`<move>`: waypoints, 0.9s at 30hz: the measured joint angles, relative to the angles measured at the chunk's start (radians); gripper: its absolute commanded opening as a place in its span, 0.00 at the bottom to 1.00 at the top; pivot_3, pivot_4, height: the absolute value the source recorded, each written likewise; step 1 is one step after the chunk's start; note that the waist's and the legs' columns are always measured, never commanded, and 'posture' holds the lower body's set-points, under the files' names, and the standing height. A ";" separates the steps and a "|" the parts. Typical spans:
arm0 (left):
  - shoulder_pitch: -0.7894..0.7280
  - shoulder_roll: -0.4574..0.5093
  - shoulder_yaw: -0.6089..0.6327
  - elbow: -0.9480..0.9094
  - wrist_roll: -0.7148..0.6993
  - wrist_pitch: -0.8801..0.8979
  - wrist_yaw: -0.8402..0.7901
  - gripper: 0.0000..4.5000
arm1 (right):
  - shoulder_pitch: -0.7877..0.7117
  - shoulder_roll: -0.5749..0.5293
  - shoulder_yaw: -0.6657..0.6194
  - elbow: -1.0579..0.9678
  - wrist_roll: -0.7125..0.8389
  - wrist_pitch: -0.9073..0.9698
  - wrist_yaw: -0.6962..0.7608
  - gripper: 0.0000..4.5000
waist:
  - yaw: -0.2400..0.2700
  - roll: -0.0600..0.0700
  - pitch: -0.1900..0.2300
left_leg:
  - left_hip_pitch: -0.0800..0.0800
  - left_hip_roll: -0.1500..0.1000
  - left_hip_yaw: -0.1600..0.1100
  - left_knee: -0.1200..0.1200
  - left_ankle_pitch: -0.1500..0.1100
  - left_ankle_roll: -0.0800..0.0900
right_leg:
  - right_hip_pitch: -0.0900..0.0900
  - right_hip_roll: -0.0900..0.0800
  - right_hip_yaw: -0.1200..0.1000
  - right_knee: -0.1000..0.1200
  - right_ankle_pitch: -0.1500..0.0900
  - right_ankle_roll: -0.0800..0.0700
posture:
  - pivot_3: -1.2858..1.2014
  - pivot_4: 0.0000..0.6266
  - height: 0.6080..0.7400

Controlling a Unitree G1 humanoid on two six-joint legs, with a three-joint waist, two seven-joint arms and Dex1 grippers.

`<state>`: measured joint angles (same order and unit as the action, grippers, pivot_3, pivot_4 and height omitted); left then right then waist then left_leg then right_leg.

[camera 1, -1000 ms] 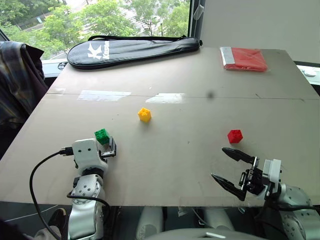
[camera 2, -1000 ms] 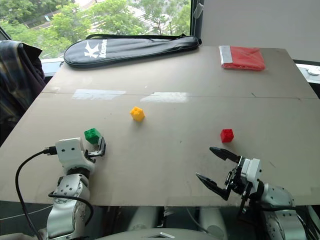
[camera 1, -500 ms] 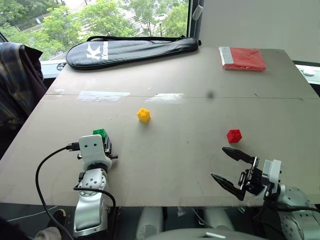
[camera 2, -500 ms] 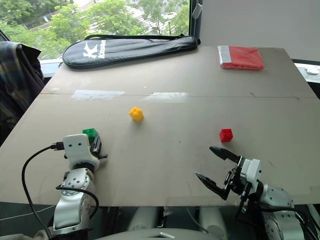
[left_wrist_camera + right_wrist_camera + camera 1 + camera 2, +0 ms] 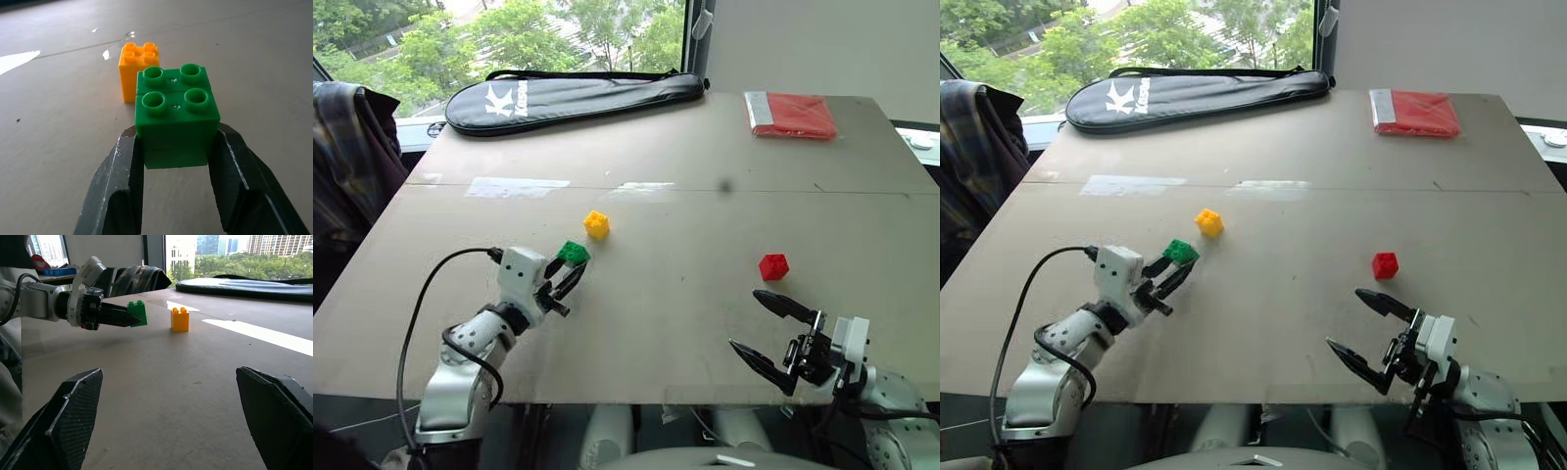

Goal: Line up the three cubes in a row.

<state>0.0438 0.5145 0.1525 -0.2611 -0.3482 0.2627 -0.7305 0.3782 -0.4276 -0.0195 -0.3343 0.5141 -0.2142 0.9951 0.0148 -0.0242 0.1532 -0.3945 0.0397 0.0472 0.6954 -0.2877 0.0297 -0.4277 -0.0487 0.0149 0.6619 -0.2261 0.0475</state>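
Note:
Next, my left gripper sets the green cube down on the table (image 5: 729, 266) next to the red cube, facing the yellow cube, and lets go.
My left gripper (image 5: 570, 268) is shut on the green cube (image 5: 573, 253), holding it just above the table, a short way in front of and left of the yellow cube (image 5: 596, 224). In the left wrist view the green cube (image 5: 176, 112) sits upright between the two black fingers (image 5: 115, 188), with the yellow cube (image 5: 138, 66) right behind it. The red cube (image 5: 773, 266) rests on the table at the right. My right gripper (image 5: 770, 330) stands open near the table's front edge, below the red cube, with nothing between its fingers.
A black racket bag (image 5: 570, 95) lies along the far left edge of the table (image 5: 666, 323). A flat red cloth packet (image 5: 790, 115) lies at the far right corner. A plaid garment (image 5: 347, 147) hangs beside the table on the left.
My left gripper closed on the green cube, lifted it and carried it right and forward toward the yellow cube, turning to point right. The right arm kept still.

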 measured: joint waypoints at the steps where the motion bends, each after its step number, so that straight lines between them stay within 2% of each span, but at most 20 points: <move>1: -0.037 0.042 -0.036 0.027 -0.009 -0.009 -0.084 0.28 | 0.003 0.001 -0.003 0.000 0.000 -0.006 -0.003 1.00 | 0.001 0.000 0.000 | 0.000 0.000 0.000 0.000 0.000 0.000 | 0.000 0.000 -0.001 0.000 0.000 0.000 | 0.52 0.24 0.76; 3: -0.139 0.089 -0.120 0.082 -0.006 -0.035 -0.228 0.28 | 0.012 0.003 -0.014 0.001 -0.001 -0.015 -0.010 1.00 | 0.003 0.000 0.000 | -0.001 -0.001 0.001 0.000 0.000 0.000 | 0.000 0.000 0.000 -0.001 0.000 0.000 | 0.52 0.24 0.76; 5: -0.215 0.090 -0.187 0.122 0.007 -0.056 -0.299 0.28 | 0.018 0.005 -0.023 0.007 -0.001 -0.023 -0.017 1.00 | 0.003 0.001 0.000 | -0.001 -0.001 0.001 0.001 0.000 0.000 | 0.000 0.000 0.000 -0.001 0.000 0.000 | 0.52 0.24 0.76; 8: -0.385 0.037 -0.334 0.263 0.057 -0.118 -0.421 0.28 | 0.039 0.009 -0.043 0.044 -0.002 -0.046 -0.023 1.00 | 0.000 0.000 0.000 | -0.002 -0.002 0.001 0.002 0.000 0.000 | 0.001 0.000 0.001 -0.001 0.000 0.000 | 0.52 0.24 0.76; 14: -0.626 -0.098 -0.482 0.586 0.174 -0.253 -0.516 0.28 | 0.062 0.014 -0.106 0.073 -0.014 -0.055 -0.081 1.00 | -0.003 0.000 0.001 | -0.003 -0.001 0.000 0.003 0.000 0.000 | 0.001 0.002 0.001 0.000 0.000 0.000 | 0.52 0.24 0.76; 17: -0.714 -0.157 -0.515 0.741 0.216 -0.313 -0.540 0.28 | 0.082 0.038 -0.130 0.077 -0.036 -0.048 -0.153 1.00 | -0.003 0.000 0.001 | -0.003 -0.001 0.000 0.003 0.000 0.000 | 0.000 0.002 0.001 0.000 0.000 0.000 | 0.52 0.24 0.76; 23: -0.834 -0.268 -0.519 0.972 0.271 -0.413 -0.550 0.28 | 0.108 0.055 -0.133 0.073 -0.058 -0.045 -0.199 1.00 | 0.000 0.000 0.001 | -0.005 -0.001 0.000 0.004 0.000 0.001 | 0.000 0.002 0.001 -0.001 0.000 0.000 | 0.52 0.24 0.76; 27: -0.881 -0.321 -0.518 1.067 0.298 -0.467 -0.539 0.28 | 0.113 0.065 -0.122 0.068 -0.070 -0.045 -0.212 1.00 | -0.003 0.000 0.001 | -0.005 -0.002 0.000 0.004 0.000 0.001 | 0.000 0.002 0.001 -0.001 0.000 0.000 | 0.52 0.24 0.76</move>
<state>-0.8370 0.1930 -0.3659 0.8057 -0.0506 -0.2040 -1.2693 0.4912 -0.3629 -0.1420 -0.2665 0.4439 -0.2596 0.7833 0.0116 -0.0244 0.1546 -0.3994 0.0381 0.0469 0.6996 -0.2881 0.0305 -0.4276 -0.0464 0.0161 0.6612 -0.2261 0.0478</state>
